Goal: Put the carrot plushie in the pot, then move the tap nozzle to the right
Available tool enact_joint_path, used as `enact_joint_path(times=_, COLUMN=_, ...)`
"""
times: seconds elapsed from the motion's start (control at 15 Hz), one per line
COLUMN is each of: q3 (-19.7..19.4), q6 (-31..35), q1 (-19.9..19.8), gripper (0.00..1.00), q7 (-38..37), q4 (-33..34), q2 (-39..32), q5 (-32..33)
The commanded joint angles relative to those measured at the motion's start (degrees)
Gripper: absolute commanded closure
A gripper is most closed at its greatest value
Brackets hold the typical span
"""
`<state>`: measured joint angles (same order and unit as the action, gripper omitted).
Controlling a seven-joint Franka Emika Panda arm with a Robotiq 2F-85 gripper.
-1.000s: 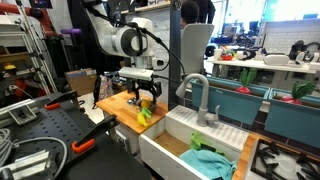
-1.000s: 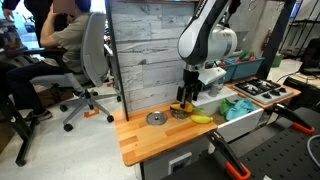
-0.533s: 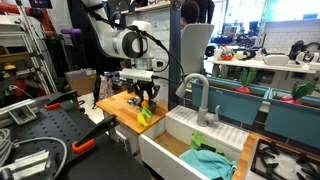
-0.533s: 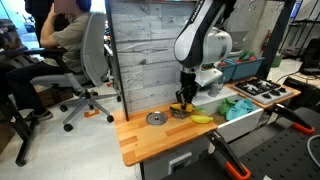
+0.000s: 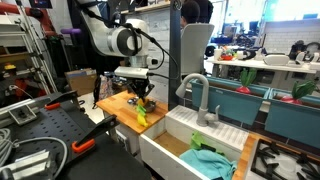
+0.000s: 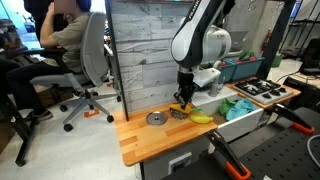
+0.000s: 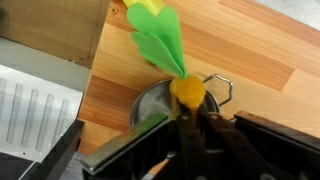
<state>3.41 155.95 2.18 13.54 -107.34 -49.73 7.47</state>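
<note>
I need to release the carrot plushie from my gripper on the wooden counter (image 5: 123, 101), next to the flat round metal disc.
The carrot plushie (image 7: 188, 92) has a yellow-orange body and green leaves that point away over the wooden counter. In the wrist view its body lies over the rim of the small steel pot (image 7: 150, 104). My gripper (image 7: 198, 114) is shut on the body, and the fingers (image 7: 186, 135) stand close together. In an exterior view the gripper (image 5: 143, 102) is low over the counter with the green leaves (image 5: 141, 116) below it. The pot (image 6: 178, 113) sits under the gripper (image 6: 182, 102) in an exterior view. The grey tap nozzle (image 5: 195, 88) arches over the sink.
A white sink (image 5: 180, 145) holds a teal cloth (image 5: 212, 160). A yellow item (image 6: 203, 118) and a flat round metal disc (image 6: 155, 118) lie on the wooden counter (image 6: 150, 140). A grey plank wall (image 6: 140, 50) stands behind it. A stove top (image 6: 262, 90) lies past the sink.
The jaws have gone from wide open to shut around the carrot plushie. The arm has shifted slightly and stays low over the pot.
</note>
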Motion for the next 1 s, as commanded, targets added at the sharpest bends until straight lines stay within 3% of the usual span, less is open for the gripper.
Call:
enact_joint_path(times=0.0, q3=-2.6, q6=5.4, q1=4.4, gripper=0.98, q7=-4.9, q4=-8.7, q2=7.5, q5=2.3)
enact_joint_path(times=0.4, q3=-4.8, q6=4.0, q1=11.8, gripper=0.98, q7=-11.5, q4=-7.1, q2=8.8, q5=3.0)
enact_joint_path(times=0.93, q3=-4.3, q6=4.6, q1=15.9, gripper=0.98, q7=-13.6, q4=-2.8, q2=2.8, q5=2.9)
